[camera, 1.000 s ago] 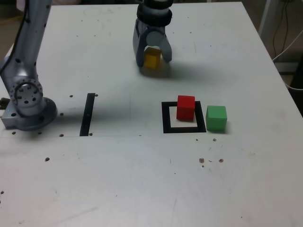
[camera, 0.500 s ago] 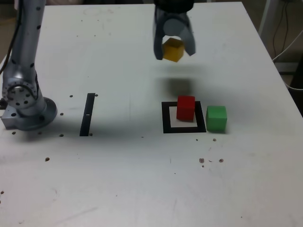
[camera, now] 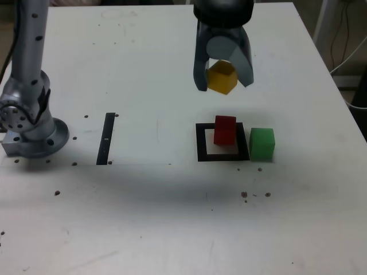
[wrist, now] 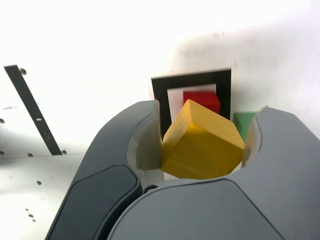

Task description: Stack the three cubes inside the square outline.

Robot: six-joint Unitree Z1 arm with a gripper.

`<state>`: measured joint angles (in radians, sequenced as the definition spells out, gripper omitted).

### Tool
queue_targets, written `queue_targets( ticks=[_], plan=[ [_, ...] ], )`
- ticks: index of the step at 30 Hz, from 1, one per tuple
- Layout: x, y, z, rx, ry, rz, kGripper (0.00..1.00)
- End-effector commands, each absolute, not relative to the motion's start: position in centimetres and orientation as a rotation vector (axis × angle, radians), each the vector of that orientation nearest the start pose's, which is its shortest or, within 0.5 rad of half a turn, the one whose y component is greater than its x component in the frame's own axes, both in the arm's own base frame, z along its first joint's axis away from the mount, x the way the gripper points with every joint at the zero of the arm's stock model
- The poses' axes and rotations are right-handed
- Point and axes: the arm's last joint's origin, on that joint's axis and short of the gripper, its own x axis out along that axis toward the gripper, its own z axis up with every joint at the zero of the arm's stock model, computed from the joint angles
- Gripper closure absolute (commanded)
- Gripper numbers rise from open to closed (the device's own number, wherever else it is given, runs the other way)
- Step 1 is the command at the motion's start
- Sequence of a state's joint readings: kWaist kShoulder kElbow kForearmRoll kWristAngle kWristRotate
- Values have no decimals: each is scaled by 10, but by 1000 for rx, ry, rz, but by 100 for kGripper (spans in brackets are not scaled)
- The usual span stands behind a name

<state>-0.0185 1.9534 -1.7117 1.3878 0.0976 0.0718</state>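
Note:
The robot's gripper will release the yellow cube on top of the red cube [camera: 226, 116] [wrist: 204, 100], within the black square outline.
My gripper [camera: 222, 80] is shut on the yellow cube [camera: 221, 77], held tilted in the air above the table and slightly behind the square outline [camera: 200, 143]. The wrist view shows the yellow cube [wrist: 202, 142] clamped between both fingers. A red cube [camera: 225, 130] stands inside the black outline, toward its far side; in the wrist view the red cube [wrist: 201, 99] shows beyond the yellow one within the square outline [wrist: 159, 95]. The green cube [camera: 262, 142] rests on the table just outside the outline, on the exterior view's right, and the green cube [wrist: 242, 122] peeks out in the wrist view.
A narrow black strip [camera: 106, 138] lies on the white table [camera: 172, 217] at the exterior view's left, near the arm's base [camera: 31, 129]. Cables hang off the table's far right edge. Small dark specks dot the tabletop.
The gripper has carried the yellow cube up off the table and toward the exterior view's right and nearer, ending above the square outline's far side. The red and green cubes have not moved.

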Motion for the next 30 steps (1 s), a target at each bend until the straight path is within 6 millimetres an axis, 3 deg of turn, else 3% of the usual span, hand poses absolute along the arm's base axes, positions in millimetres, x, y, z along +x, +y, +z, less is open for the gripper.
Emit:
queue_targets(
  ticks=[1,13,30],
  plan=[
    [355,-6,307,153,1637,1,70],
    [362,-20,281,137,1657,28,70],
    [358,-30,269,21,1650,144,68]
  ],
)
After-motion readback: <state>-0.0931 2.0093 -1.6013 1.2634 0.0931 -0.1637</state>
